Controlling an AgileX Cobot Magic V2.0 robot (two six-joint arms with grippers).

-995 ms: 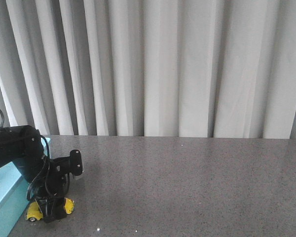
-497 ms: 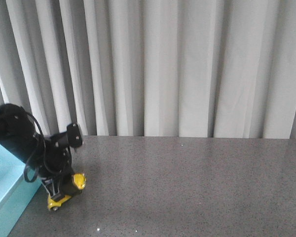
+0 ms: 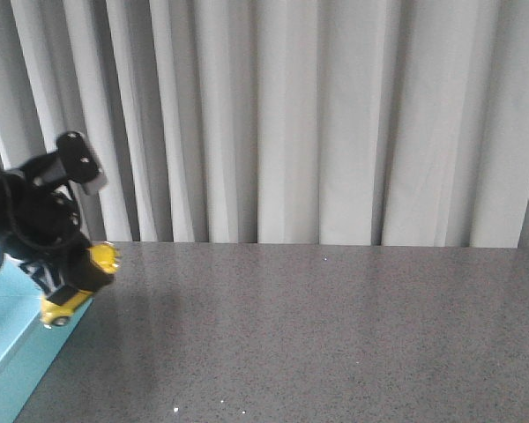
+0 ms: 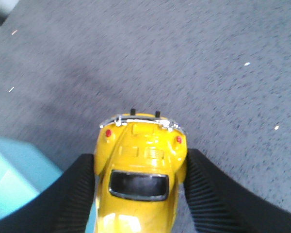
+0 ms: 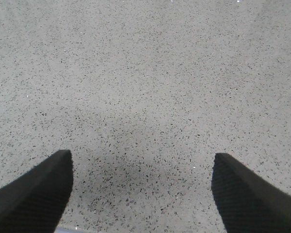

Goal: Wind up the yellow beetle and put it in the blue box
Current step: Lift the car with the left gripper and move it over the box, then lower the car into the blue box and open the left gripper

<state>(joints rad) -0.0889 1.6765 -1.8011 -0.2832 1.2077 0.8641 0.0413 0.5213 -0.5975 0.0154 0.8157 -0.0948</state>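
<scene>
Next, my left gripper lets go of the yellow beetle inside the blue box, about midway between the left and right sides of the box.
My left gripper (image 3: 70, 282) is shut on the yellow beetle (image 3: 78, 284) and holds it in the air at the far left, tilted, at the right edge of the blue box (image 3: 9, 339). In the left wrist view the beetle (image 4: 140, 170) sits between both black fingers (image 4: 72, 199), its rear bumper pointing away, with a corner of the blue box (image 4: 19, 179) below it. My right gripper (image 5: 140, 189) is open and empty above bare table; it does not show in the front view.
The grey speckled table (image 3: 317, 335) runs wide to the right of the box. White curtains (image 3: 291, 123) hang behind its far edge. The box reaches the left edge of the front view.
My left gripper has lifted the beetle off the table and carried it up and to the left, toward the blue box. The right gripper's earlier state is not shown.
</scene>
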